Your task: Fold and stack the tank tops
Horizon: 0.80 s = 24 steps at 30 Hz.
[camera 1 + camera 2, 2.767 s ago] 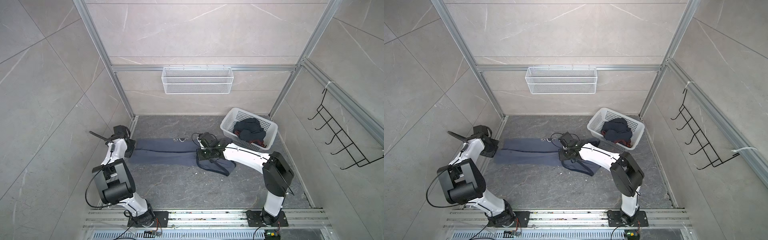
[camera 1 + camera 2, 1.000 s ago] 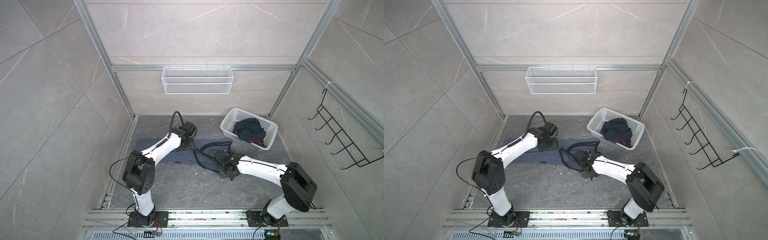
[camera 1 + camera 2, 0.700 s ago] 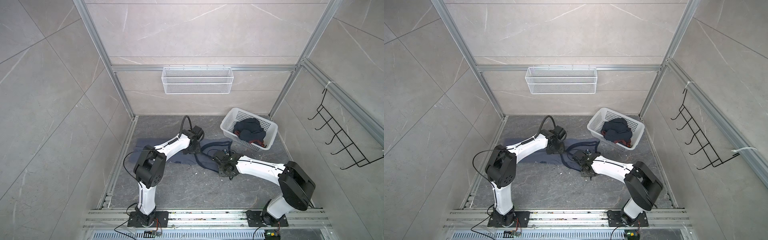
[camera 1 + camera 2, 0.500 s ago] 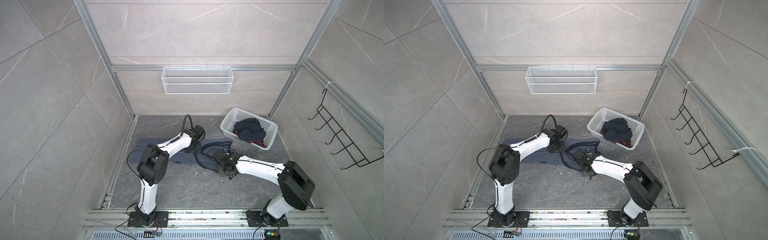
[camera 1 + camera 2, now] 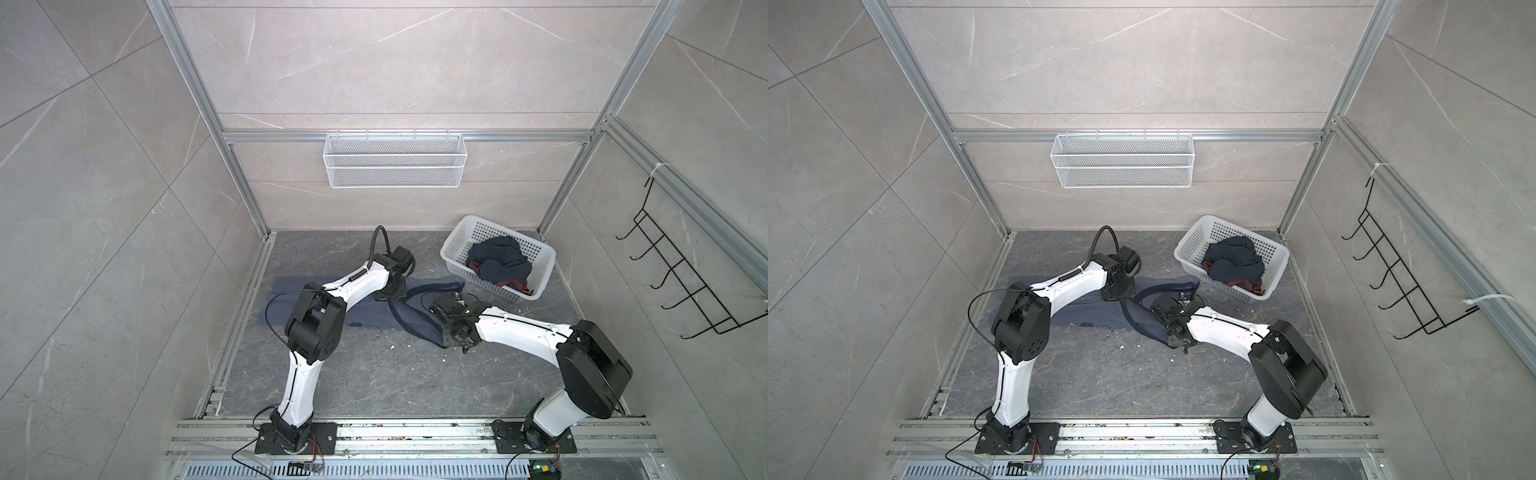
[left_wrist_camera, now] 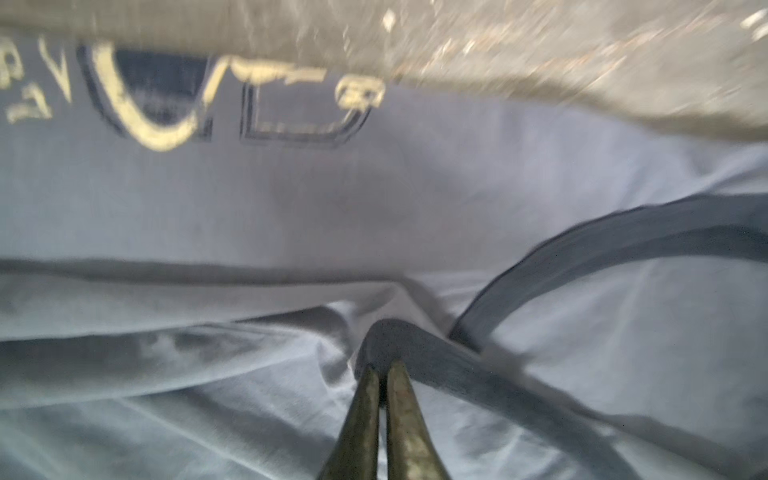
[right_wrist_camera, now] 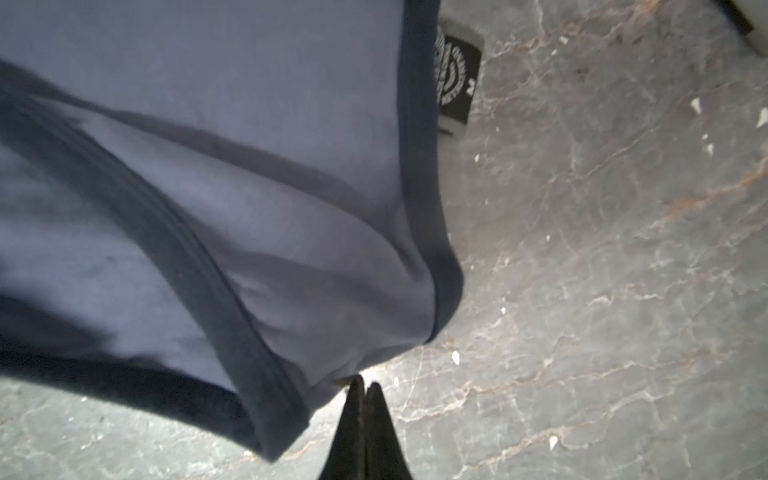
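Observation:
The near strap sticks out at a slant past the tank top's near edge, so next my right gripper grabs its dark trim (image 7: 280,420) and pulls the strap in line.
A slate-blue tank top (image 5: 286,286) (image 5: 1088,311) lies spread on the dark stone floor, its pale yellow lettering (image 6: 145,104) showing in the left wrist view. My left gripper (image 5: 390,296) (image 6: 384,365) is shut on a fold of its dark trim near the armhole. My right gripper (image 5: 457,343) (image 7: 365,384) is shut at the near right strap end, its tips pinching the edge of the pale cloth (image 7: 208,124), which lifts slightly off the floor. The dark navy tank top (image 5: 496,264) (image 5: 1233,257) sits crumpled in the basket, with maroon trim showing.
The white perforated basket (image 5: 453,257) (image 5: 1187,249) stands at the back right of the floor. A white wire shelf (image 5: 395,160) hangs on the back wall and a black hook rack (image 5: 681,282) on the right wall. A black neck label (image 7: 457,79) is sewn into the top at its dark trim edge.
My left arm has swung a little right from the top's middle to its armhole and shut there. My right gripper has shifted to the near strap end and shut on the cloth edge.

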Motion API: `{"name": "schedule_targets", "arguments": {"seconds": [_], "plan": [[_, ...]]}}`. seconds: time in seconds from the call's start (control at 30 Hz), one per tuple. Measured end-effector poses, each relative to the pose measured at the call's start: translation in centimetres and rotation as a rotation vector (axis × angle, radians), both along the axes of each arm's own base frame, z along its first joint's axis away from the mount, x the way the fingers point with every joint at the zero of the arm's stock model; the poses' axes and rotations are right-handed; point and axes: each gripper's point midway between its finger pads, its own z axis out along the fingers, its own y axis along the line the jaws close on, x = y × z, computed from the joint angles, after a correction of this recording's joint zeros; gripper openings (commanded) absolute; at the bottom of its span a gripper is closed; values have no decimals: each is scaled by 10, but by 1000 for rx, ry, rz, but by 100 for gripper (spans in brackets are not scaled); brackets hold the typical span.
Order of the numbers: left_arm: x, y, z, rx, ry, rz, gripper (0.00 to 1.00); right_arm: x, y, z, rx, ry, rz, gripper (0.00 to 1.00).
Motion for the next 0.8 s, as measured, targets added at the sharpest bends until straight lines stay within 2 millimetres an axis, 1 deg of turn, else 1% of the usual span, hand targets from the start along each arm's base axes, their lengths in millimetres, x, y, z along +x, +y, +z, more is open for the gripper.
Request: {"name": "schedule_targets", "arguments": {"seconds": [0.1, 0.17, 0.2, 0.3, 0.37, 0.43, 0.57, 0.7, 0.8], "plan": [[7, -3, 6, -4, -18, 2, 6, 5, 8, 5, 39, -11, 27, 22], [9, -5, 5, -4, -18, 2, 6, 5, 15, 10, 75, -16, 50, 33], [9, -5, 4, -3, -16, 2, 6, 5, 19, 14, 94, -23, 60, 37], [7, -4, 1, 5, -5, 2, 6, 1, 28, 20, 128, -30, 87, 40], [7, -3, 1, 6, -5, 3, 7, -2, 34, 19, 136, -26, 105, 40], [7, -3, 1, 6, -5, 3, 6, -6, 39, 15, 132, -14, 118, 37], [7, -3, 1, 6, -5, 3, 7, -8, 37, -1, 95, 19, 113, 31], [7, -3, 1, 6, -5, 2, 7, -10, 34, -14, 64, 51, 105, 19], [7, -3, 1, 6, -5, 3, 7, -10, 32, -17, 53, 58, 102, 8]]}}
